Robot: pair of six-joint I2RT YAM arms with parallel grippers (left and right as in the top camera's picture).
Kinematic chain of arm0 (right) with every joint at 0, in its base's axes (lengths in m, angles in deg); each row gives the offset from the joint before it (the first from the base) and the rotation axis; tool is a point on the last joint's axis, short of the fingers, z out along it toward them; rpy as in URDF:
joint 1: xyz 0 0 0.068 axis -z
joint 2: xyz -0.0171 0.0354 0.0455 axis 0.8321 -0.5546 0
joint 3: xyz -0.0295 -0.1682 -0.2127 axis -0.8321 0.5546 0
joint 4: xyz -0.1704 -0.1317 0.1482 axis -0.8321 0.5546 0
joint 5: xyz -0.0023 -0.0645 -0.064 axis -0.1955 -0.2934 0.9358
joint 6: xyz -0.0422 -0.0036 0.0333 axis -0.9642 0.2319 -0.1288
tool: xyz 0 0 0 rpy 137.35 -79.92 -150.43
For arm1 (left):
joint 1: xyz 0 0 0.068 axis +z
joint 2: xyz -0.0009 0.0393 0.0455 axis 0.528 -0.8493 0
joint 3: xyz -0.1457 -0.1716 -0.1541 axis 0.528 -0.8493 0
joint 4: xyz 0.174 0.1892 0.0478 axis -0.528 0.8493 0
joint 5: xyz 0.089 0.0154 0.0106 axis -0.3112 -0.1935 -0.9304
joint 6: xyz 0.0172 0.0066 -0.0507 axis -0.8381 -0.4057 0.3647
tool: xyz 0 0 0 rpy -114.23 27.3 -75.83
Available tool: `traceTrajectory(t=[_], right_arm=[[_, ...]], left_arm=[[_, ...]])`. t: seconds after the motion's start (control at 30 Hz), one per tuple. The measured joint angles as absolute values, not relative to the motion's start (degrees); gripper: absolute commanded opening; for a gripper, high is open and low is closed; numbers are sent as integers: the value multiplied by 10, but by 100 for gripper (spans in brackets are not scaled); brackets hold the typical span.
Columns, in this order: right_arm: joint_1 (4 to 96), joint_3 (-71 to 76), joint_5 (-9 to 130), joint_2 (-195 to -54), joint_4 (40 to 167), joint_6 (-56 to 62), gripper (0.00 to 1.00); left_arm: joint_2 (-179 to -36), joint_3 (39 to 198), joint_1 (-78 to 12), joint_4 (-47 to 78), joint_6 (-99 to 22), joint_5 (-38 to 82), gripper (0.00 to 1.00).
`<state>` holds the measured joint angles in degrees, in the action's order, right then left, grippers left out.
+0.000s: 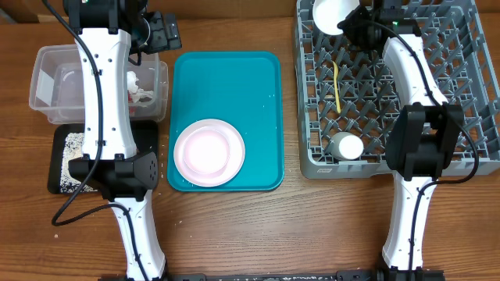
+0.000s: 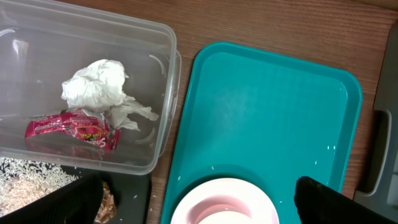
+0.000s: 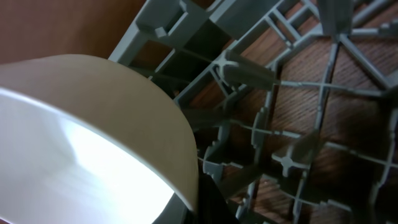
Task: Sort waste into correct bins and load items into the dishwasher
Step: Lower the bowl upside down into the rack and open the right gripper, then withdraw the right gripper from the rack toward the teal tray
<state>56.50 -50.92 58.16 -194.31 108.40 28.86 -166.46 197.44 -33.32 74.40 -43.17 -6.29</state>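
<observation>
Next, I let go of the white bowl with my right gripper in the grey rack [image 1: 319, 44], between the far end of the yellow spoon and the tray-side edge.
My right gripper [image 1: 353, 22] is shut on a white bowl [image 1: 331, 15] and holds it tilted over the far left corner of the grey rack [image 1: 469, 94]. The bowl fills the left of the right wrist view [image 3: 81, 137]. A yellow spoon [image 1: 337, 83] and a white cup [image 1: 347, 146] lie in the rack. My left gripper [image 1: 166, 33] is open and empty, high beside the clear tub [image 1: 43, 86]. The tub holds crumpled white paper [image 2: 96, 87] and a red wrapper [image 2: 71, 129]. The pale pinkish plate [image 1: 208, 152] sits on the teal tray. The black tray [image 1: 58, 148] holds rice [image 2: 28, 171] and brown crumbs [image 2: 107, 198]. No sausage shows.
The teal tray [image 1: 234, 86] lies between the bins and the rack, with a few rice grains on it. My left arm crosses over the tub and the black tray. My right arm lies over the rack's middle.
</observation>
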Motion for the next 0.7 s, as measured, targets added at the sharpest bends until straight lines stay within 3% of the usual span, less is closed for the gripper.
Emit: traceTrajectory(t=[0.3,0.47,0.7], right_arm=[[557,-508,694,-1883,1149,229,4],[530,-508,880,-1806,1159,178,4],[412,-510,1180,-1777,1122,51,4]], left_arm=[[-1665,1974,-333,744,-432,-63,100],[-1665,1974,-333,744,-432,-63,100],[-1665,1974,-333,744,-432,-63,100]])
